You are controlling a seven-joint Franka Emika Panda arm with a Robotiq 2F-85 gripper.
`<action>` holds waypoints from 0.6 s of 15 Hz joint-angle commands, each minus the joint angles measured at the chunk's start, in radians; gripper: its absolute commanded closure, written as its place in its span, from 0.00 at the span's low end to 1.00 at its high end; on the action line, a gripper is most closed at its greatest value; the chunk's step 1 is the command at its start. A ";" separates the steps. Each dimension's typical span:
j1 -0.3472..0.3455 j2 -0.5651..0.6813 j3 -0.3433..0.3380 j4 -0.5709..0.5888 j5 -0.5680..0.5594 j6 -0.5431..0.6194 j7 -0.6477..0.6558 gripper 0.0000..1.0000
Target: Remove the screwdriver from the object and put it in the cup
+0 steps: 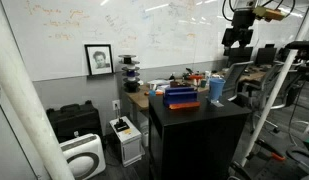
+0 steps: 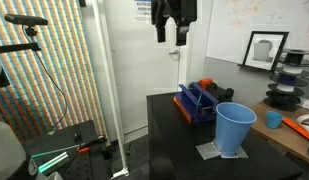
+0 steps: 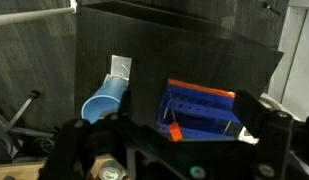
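Note:
The screwdriver's orange handle (image 1: 202,84) (image 3: 175,131), at the blue block's end near the light-blue cup, is the next place my gripper needs to go to and close on.
The low blue block (image 2: 198,101) with a reddish strip sits on the black cabinet top (image 2: 174,140); it also shows in an exterior view (image 1: 181,97) and in the wrist view (image 3: 202,110). A screwdriver with an orange handle (image 3: 174,130) leans inside the block. The light-blue cup (image 2: 234,128) stands upright beside the block on strips of grey tape, and shows too in an exterior view (image 1: 217,88) and the wrist view (image 3: 102,101). My gripper (image 2: 172,40) hangs high above the block, open and empty; it also shows in an exterior view (image 1: 235,42).
A white pole (image 2: 102,80) stands beside the cabinet. A desk with filament spools (image 2: 286,88) and a blue cup (image 2: 274,119) lies behind, with a framed portrait (image 2: 264,48) on the wall. A black case (image 1: 74,120) and white devices (image 1: 124,135) sit on the floor.

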 commanded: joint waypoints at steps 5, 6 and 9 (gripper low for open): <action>0.004 -0.006 -0.004 0.018 -0.002 -0.001 0.002 0.00; 0.004 -0.006 -0.004 0.018 -0.002 -0.001 0.002 0.00; 0.004 -0.006 -0.004 0.018 -0.002 -0.001 0.002 0.00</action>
